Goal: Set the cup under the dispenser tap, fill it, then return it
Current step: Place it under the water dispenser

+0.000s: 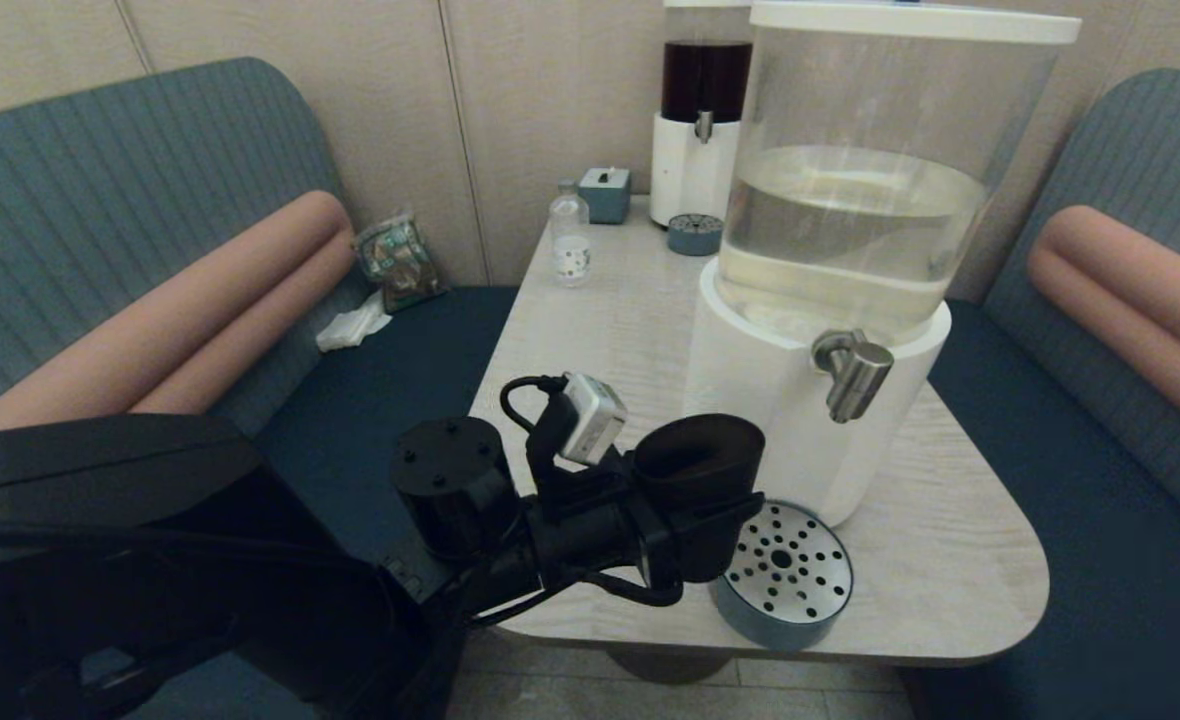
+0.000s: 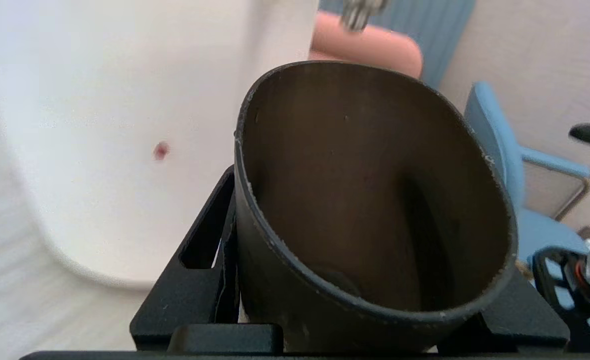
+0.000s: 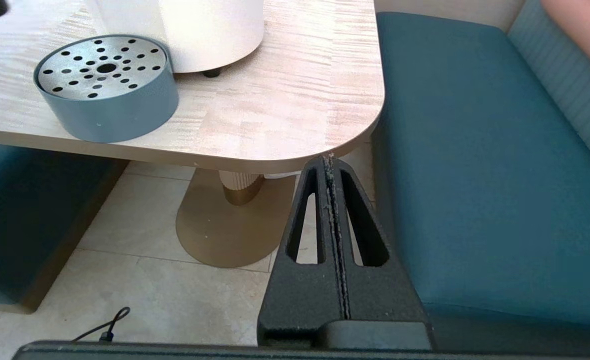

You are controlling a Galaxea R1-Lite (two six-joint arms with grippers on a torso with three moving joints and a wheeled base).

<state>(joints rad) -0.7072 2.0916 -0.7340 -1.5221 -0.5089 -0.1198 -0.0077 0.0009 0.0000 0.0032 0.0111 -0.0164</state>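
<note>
The robot's left gripper should release the dark cup on the middle of the round perforated drip tray (image 1: 787, 564).
The dark tapered cup (image 1: 700, 470) is held upright in my left gripper (image 1: 695, 535), which is shut on its lower body. It hangs just above the table, left of the round perforated drip tray (image 1: 785, 575) and left of and below the brushed-silver dispenser tap (image 1: 853, 372). In the left wrist view the cup (image 2: 370, 200) looks empty, with the dispenser's white base (image 2: 115, 125) beside it and the tap's nozzle tip (image 2: 360, 12) above its rim. My right gripper (image 3: 331, 165) is shut, parked low beside the table's near right corner, holding nothing.
The big clear-tank dispenser (image 1: 850, 230) stands on the pale wooden table (image 1: 950, 560). A dark-liquid dispenser (image 1: 700, 110), its small tray (image 1: 695, 233), a clear bottle (image 1: 570, 235) and a small box (image 1: 605, 193) stand at the back. Teal benches flank the table.
</note>
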